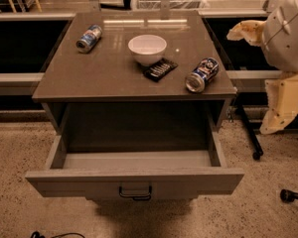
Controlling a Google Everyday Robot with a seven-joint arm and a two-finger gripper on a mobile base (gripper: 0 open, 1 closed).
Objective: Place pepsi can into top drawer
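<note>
The pepsi can's silver end points toward the open drawer. Next, my gripper closes around the pepsi can's body (203, 74), just behind that end.
The pepsi can (202, 74), dark blue with red and white marks, lies on its side near the right front corner of the cabinet top. The top drawer (134, 181) is pulled out, and its inside shows nothing in it. Its grey front panel carries a small dark bail handle (135, 194). My gripper (240, 31) reaches in from the right edge well above the tabletop, up and to the right of the pepsi can and not touching it. The white arm body (288, 31) is behind it.
A white bowl (147, 48) stands mid-top with a flat black ridged object (160, 69) in front of it. A paler blue-and-silver can (89, 37) lies at the back left. A black stand leg (249, 133) is on the floor to the right of the cabinet.
</note>
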